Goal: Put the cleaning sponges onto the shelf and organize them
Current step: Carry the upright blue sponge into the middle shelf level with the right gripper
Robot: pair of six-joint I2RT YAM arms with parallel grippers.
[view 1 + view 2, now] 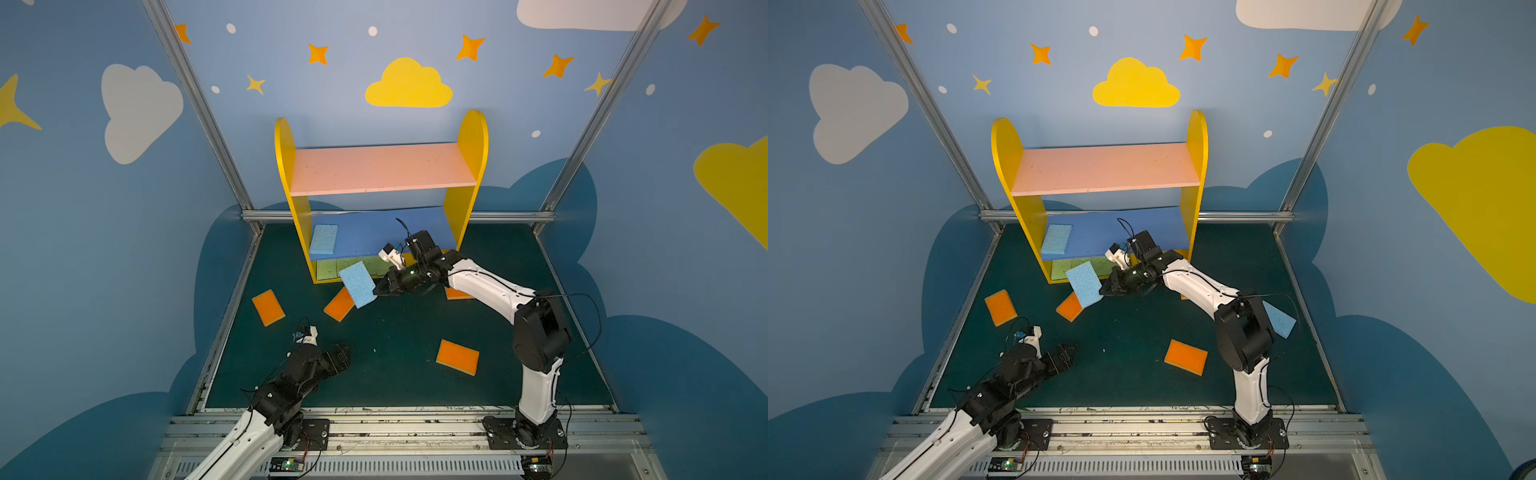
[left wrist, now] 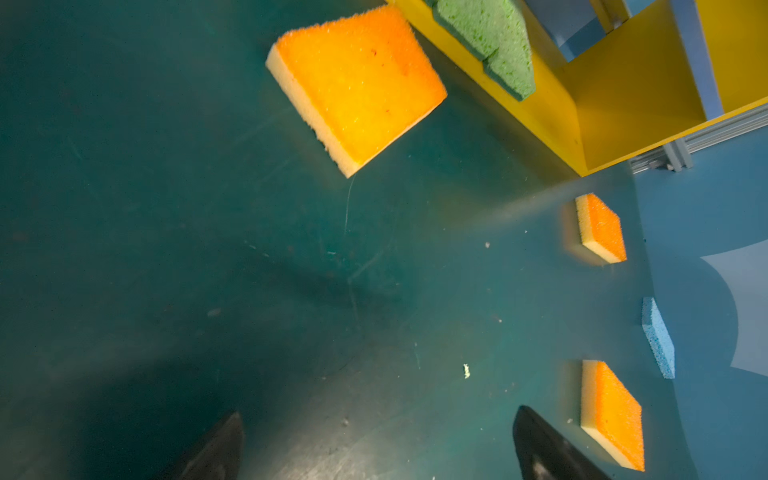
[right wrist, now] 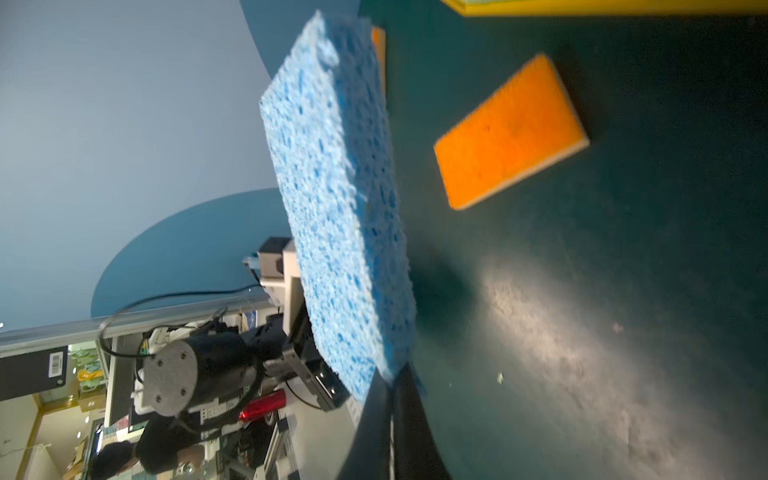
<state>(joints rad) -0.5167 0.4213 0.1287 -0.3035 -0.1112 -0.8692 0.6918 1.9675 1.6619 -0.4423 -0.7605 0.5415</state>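
Next, I set the light blue sponge down with my right gripper on the blue board (image 1: 347, 237), next to the blue sponge lying there.
My right gripper (image 1: 376, 292) (image 3: 395, 374) is shut on a corner of a light blue sponge (image 1: 356, 284) (image 1: 1084, 284) (image 3: 340, 199), held tilted in the air just in front of the shelf (image 1: 382, 168) (image 1: 1106, 168). Another blue sponge (image 1: 323, 240) lies at the left of the blue board. Green sponges (image 1: 332, 268) (image 2: 494, 41) lie on the bottom board. My left gripper (image 1: 343, 355) (image 2: 379, 412) is open and empty, low over the mat at the front left. Orange sponges (image 1: 268, 307) (image 1: 340, 304) (image 1: 457, 356) lie loose on the mat.
A further orange sponge (image 1: 457, 294) shows partly behind the right arm. A blue sponge (image 1: 1279, 318) lies on the mat at the right, behind that arm's elbow. Blue walls with metal frame posts (image 1: 208, 124) close in the dark green mat (image 1: 395, 374).
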